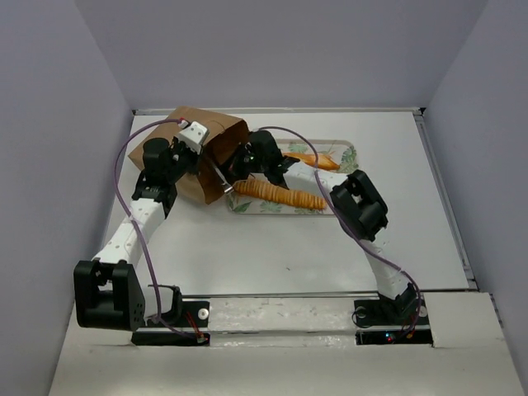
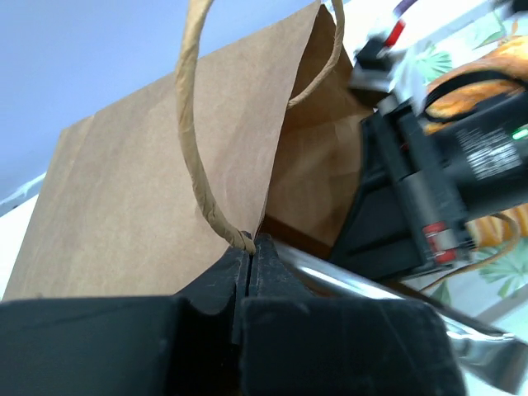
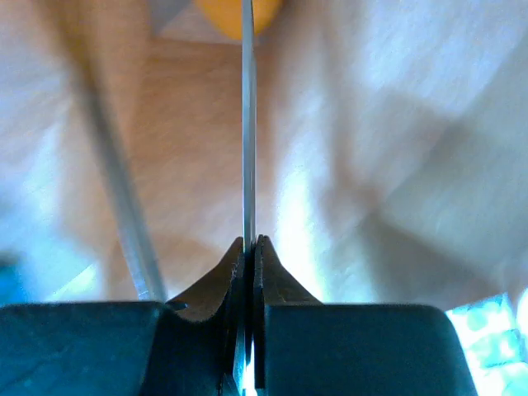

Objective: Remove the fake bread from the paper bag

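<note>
I will put the grey piece down with my right gripper on the table (image 1: 373,179) beside the end of the flowered tray that is farthest from the bag.
The brown paper bag (image 1: 210,132) lies on its side at the back left, its mouth toward the tray. My left gripper (image 1: 200,157) (image 2: 250,243) is shut on the bag's rim, beside the foot of one of its cord handles (image 2: 194,148). My right gripper (image 1: 239,167) (image 3: 250,241) sits in the bag's mouth, shut on a thin grey strip (image 3: 247,124) seen edge on. Deep inside the bag, one piece of fake bread (image 3: 216,10) shows as an orange end. A ribbed stick loaf (image 1: 276,194) and a baguette (image 1: 318,159) lie on the tray.
The flowered tray (image 1: 348,150) sits right of the bag, under the right forearm (image 2: 429,181). A shiny metal bar (image 2: 363,285) runs past the left jaws toward the bag. Grey walls close off the table's back and sides.
</note>
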{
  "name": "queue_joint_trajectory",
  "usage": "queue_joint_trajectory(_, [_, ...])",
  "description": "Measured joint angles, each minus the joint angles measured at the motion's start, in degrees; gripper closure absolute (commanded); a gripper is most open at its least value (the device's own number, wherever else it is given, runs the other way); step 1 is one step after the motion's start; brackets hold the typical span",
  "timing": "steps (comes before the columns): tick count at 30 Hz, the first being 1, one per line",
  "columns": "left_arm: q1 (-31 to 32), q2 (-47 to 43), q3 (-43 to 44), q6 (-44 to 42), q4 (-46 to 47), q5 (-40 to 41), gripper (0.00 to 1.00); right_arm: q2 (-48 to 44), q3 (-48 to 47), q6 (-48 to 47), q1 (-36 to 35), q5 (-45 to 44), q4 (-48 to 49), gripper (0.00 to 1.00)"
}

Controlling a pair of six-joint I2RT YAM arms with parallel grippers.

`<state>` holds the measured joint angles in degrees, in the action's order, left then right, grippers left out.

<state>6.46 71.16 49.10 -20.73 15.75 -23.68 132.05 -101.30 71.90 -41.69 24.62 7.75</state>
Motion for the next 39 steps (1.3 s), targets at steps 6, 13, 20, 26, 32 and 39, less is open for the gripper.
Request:
queue_joint_trajectory(6, [-1.70, 0.24, 0.00, -1.49, 1.20, 0.20, 1.00, -6.27, 3.32, -2.45, 0.09, 0.13, 0.17, 0.99])
queue_joint_trajectory(13, [-1.68, 1.25, 0.72, -1.18, 2.43, 3.87, 1.00, -8.94, 8.28, -3.76, 0.87, 0.46, 0.39, 0.99])
queue_joint_trajectory(20, [-1.92, 5.92, 7.61, -0.83, 0.20, 13.57, 1.00, -13.94, 10.93, -12.98, 4.72, -0.70, -6.82, 0.99])
queue_joint_trajectory(26, [-2.36, 7.13, 12.20, -0.17, -2.32, 16.22, 1.00, -27.12, 10.95, -22.62, 11.32, -4.11, -13.38, 0.99])
queue_joint_trajectory(32, [-2.75, 8.02, 18.27, 5.18, -8.33, 15.82, 1.00, -38.62, 14.97, -32.79, 22.99, -12.70, -17.46, 0.99])
queue_joint_trajectory(39, [-5.18, 8.20, 29.57, 20.09, -15.39, 10.34, 1.00, -40.89, 29.11, -46.56, 37.38, -31.32, -24.55, 0.99])
